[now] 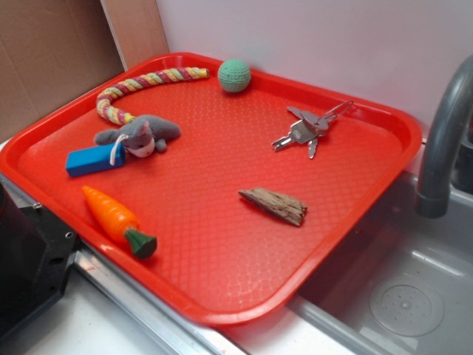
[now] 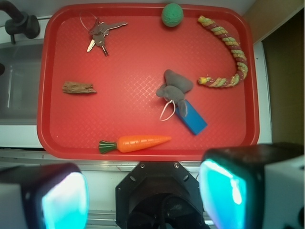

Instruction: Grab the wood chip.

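Note:
I will next move my gripper to the wood chip's narrow end [image 1: 256,197] [image 2: 89,88], the one towards the grey plush mouse, and close it there.
The wood chip [image 1: 273,205] [image 2: 78,88] is a small rough brown-grey sliver lying flat on the red tray [image 1: 244,314] [image 2: 143,153], towards the sink side. My gripper [image 2: 143,198] shows only in the wrist view. It hangs high above the robot base, off the tray's near edge and well away from the chip. Its cyan pads [image 2: 62,200] stand wide apart, so it is open with nothing between them. The exterior view does not show the gripper.
On the tray lie an orange carrot [image 1: 117,220] [image 2: 138,142], keys [image 1: 310,127] [image 2: 99,34], a green ball [image 1: 234,75], a braided rope [image 1: 140,85], a grey plush mouse [image 1: 140,135] and a blue block [image 1: 92,160]. A sink [image 1: 399,296] and faucet [image 1: 443,140] adjoin the tray.

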Robot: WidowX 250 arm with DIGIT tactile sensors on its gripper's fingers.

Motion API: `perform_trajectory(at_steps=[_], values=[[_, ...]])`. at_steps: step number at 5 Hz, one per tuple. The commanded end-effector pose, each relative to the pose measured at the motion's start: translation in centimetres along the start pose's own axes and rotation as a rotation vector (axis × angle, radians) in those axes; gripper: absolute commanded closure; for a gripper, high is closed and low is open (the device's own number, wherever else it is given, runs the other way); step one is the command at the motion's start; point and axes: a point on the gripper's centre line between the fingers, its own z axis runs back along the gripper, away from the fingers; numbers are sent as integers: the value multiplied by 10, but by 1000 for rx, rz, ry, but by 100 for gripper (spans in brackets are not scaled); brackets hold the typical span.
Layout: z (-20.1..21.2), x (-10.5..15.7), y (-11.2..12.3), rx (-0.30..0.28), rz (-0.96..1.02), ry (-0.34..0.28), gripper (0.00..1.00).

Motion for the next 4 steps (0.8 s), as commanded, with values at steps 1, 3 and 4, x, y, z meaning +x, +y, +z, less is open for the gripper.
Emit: perform_trajectory(at_steps=[1, 3, 4], values=[[0, 0, 0, 0, 0, 0, 0], [-51, 47, -102, -101, -498, -128, 0], [-51, 47, -102, -101, -498, -128, 0]])
